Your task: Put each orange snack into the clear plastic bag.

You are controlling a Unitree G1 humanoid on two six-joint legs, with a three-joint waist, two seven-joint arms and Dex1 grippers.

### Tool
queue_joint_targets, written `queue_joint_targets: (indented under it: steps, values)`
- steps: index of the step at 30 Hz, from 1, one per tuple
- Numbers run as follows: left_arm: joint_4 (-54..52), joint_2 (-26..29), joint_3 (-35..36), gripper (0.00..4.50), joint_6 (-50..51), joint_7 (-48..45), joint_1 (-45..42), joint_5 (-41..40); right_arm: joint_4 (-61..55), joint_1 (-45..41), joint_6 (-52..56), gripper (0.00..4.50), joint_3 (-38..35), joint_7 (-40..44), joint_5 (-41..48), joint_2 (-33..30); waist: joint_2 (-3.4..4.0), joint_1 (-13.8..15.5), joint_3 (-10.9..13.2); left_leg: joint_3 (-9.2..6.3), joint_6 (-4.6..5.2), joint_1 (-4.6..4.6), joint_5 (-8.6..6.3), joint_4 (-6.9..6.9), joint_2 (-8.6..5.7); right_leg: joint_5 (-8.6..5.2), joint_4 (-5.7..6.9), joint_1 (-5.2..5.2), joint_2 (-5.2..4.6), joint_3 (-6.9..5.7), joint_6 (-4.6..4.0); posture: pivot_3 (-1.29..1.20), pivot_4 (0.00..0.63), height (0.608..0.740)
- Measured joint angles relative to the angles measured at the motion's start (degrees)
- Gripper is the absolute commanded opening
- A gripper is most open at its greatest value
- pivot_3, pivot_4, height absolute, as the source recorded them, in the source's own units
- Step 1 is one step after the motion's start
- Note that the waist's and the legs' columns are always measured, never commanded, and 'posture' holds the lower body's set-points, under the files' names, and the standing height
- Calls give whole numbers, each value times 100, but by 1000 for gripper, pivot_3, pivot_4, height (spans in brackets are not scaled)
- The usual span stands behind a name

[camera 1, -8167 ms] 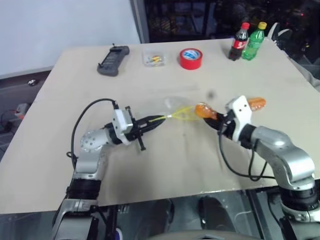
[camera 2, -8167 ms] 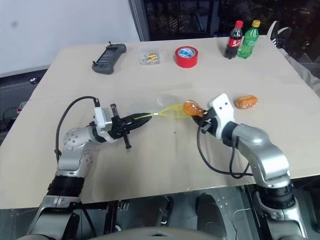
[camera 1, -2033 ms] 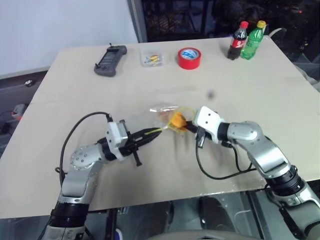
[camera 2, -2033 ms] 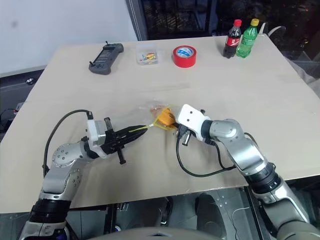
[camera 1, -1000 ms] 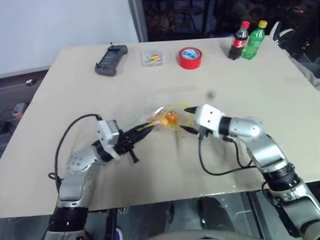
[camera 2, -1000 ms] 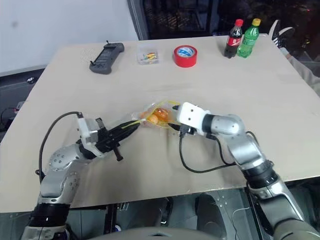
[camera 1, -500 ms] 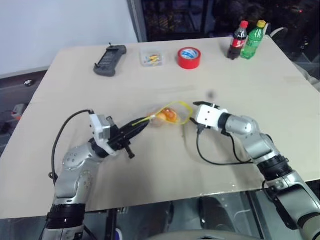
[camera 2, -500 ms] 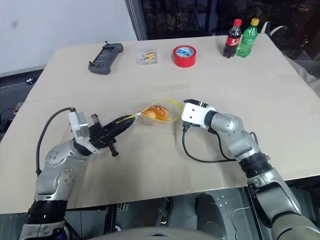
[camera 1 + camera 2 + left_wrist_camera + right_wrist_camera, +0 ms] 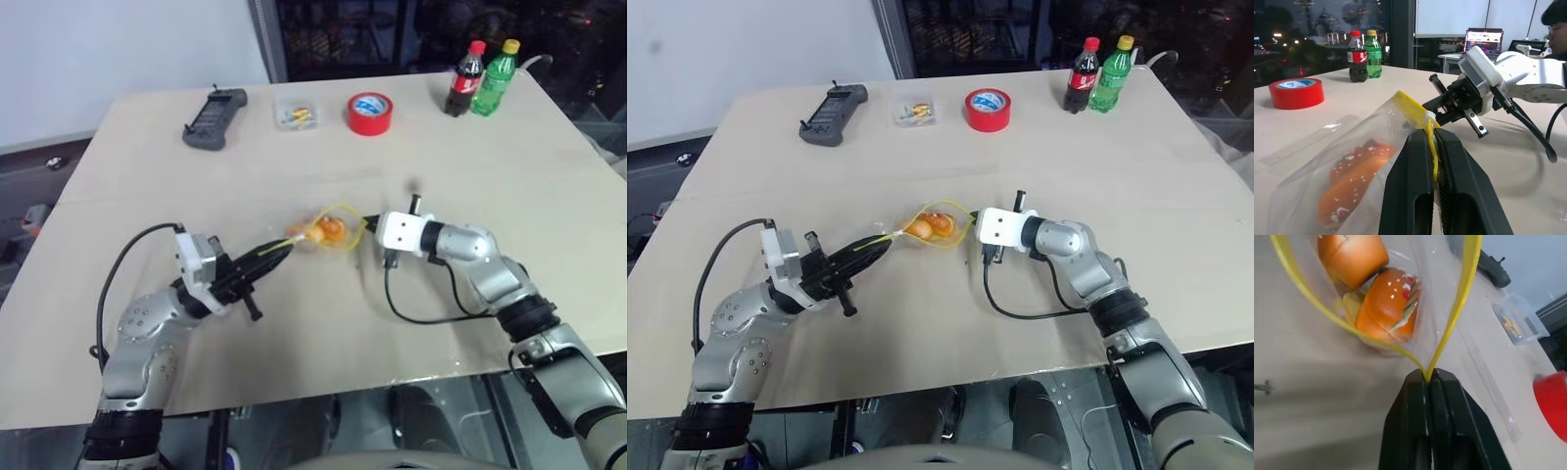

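The bag's opening gapes as a slack yellow loop, so the robot should pull the loop tight before the right gripper takes its white slider [image 9: 1429,116] next to the left gripper.
The clear plastic bag [image 9: 325,231] hangs stretched between my two grippers just above the middle of the table. Both orange snacks [image 9: 1387,304] [image 9: 1351,252] lie inside it, side by side. My left gripper [image 9: 1431,134] is shut on one end of the bag's yellow seal strip [image 9: 1411,105]. Pinching the strip's opposite end, where its two sides meet, my right gripper [image 9: 1427,375] is shut too. Between the two grips the bag's mouth gapes as a yellow loop.
Along the table's far side stand a black handheld device [image 9: 209,119], a small clear box of yellow bits [image 9: 297,114], a red tape roll [image 9: 371,114] and two bottles [image 9: 468,78] [image 9: 497,75]. A person [image 9: 1555,19] sits beyond the table.
My right gripper, open a second ago beside the bag's mouth, has moved in and shut on the yellow strip. The left gripper has kept its grip in place.
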Motion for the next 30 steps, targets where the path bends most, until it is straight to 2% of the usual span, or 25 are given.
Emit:
queue_joint_targets:
  steps: [6, 9, 13, 15, 19, 24, 30]
  values:
    - [449, -161, -101, 0, -12, 557, -795, 511, -2, -293, 171, 36, -436, -406, -52, -313, -1, 19, 0, -2, -1, 0, 1, 3, -2, 3, 0, 4, -1, -3, -2, 0, 150, 740]
    - [1391, -590, -583, 0, -184, 1100, -2306, 1297, 353, -871, 387, 36, -628, -968, -304, -713, 2, 143, 14, -22, -15, -37, 11, 32, -13, 14, 2, -13, -4, -28, -14, 0, 150, 740]
    - [2388, -707, -891, 0, -733, 1250, -3786, 1847, 336, -1377, 397, 36, -910, -1457, -476, -1193, -7, 110, 6, -16, -14, -55, 10, 32, -6, 14, -3, -34, 0, -19, -15, 0, 150, 740]
    - [2558, -703, -915, 0, -929, 1212, -3985, 1922, 279, -1339, 410, 36, -930, -1505, -485, -1253, -7, 33, 5, -9, -13, -70, 10, 22, -5, 13, -4, -51, -5, -11, -16, 0, 150, 740]
    - [2912, -708, -1094, 0, -1434, 1066, -3937, 2164, -487, -662, 573, 36, -988, -1526, -492, -1552, -7, -75, 5, -1, -11, -97, 10, 5, -4, 13, -6, -94, -17, 0, -16, 0, 150, 740]
    - [2979, -869, -1607, 0, -2423, 944, -2674, 2575, -1608, 1164, 1040, 36, -1104, -1511, -480, -1559, -4, -130, 5, 10, -10, -88, 10, 9, -5, 15, 12, -93, -12, -7, -15, 0, 150, 740]
    - [2914, -633, -1667, 0, -2872, 758, -2318, 2674, -2496, 2053, 1398, 36, -1120, -1492, -473, -1538, -1, -105, 5, 8, 2, -39, 3, 47, 6, 35, 35, -44, 12, -9, -12, 0, 150, 740]
